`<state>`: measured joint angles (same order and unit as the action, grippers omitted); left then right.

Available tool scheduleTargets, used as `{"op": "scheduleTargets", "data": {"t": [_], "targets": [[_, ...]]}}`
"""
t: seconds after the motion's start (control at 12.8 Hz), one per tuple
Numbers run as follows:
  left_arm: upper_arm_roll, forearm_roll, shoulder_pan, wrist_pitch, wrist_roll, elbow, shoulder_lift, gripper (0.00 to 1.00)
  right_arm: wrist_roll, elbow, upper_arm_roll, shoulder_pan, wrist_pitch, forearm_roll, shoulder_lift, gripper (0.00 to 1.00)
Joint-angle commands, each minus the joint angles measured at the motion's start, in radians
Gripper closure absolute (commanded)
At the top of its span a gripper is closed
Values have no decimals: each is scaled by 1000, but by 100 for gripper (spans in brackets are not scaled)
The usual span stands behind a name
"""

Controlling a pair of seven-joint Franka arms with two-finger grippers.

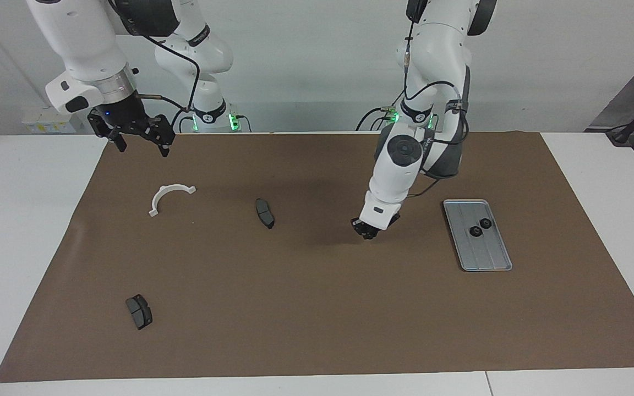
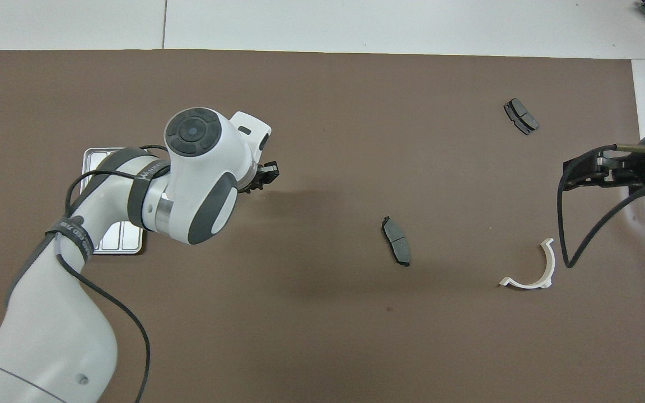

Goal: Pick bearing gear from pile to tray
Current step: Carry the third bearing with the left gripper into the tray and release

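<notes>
I need to release the bearing gear with my left gripper on the silver tray (image 2: 131, 204), near the tray's edge facing the dark brake pad.
The silver tray (image 1: 490, 258) lies on the brown mat toward the left arm's end, with two small black gears (image 1: 485, 223) (image 1: 475, 232) on it. In the overhead view the left arm covers most of the tray (image 2: 94, 159). My left gripper (image 1: 369, 231) (image 2: 263, 176) hangs low over bare mat between the tray and a dark brake pad (image 1: 264, 213) (image 2: 396, 240). No gear shows loose on the mat. My right gripper (image 1: 141, 146) (image 2: 569, 173) waits, open and empty, raised over the mat's corner at the right arm's end.
A white half-ring bracket (image 1: 169, 198) (image 2: 532, 268) lies under the right gripper's side of the mat. A second brake pad (image 1: 139, 311) (image 2: 521, 116) lies farther from the robots, toward the right arm's end.
</notes>
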<state>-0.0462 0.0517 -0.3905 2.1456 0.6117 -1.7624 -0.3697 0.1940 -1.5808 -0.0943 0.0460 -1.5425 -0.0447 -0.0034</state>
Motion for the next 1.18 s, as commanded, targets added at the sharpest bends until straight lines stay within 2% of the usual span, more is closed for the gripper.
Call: {"op": "scheduleTargets", "data": {"t": [0.0,0.24,0.39,0.63,0.86,1.02,1.1], "targets": [[-8,-3,105,-96,-172,-18,61,96,21,-1,-5,5,4,25,-3,0],[-8,-3,246,-164,-456,-51,110,96,21,-1,-5,5,4,25,-3,0],[-8,-3,315,-165,-610,-77,121,95,21,-1,-7,5,5,25,-3,0],[-6,-3,378,-101,-755,-164,141,95,24,-2,-15,3,4,25,-3,0],[-4,-4,400,-15,-809,-248,153,92,24,-1,-21,5,2,23,-3,0],[-4,-4,407,-13,-817,-253,155,83,24,-1,-21,5,4,25,-3,0],[-4,-6,409,-15,-828,-256,155,70,24,-2,-21,5,4,23,-3,0]]}}
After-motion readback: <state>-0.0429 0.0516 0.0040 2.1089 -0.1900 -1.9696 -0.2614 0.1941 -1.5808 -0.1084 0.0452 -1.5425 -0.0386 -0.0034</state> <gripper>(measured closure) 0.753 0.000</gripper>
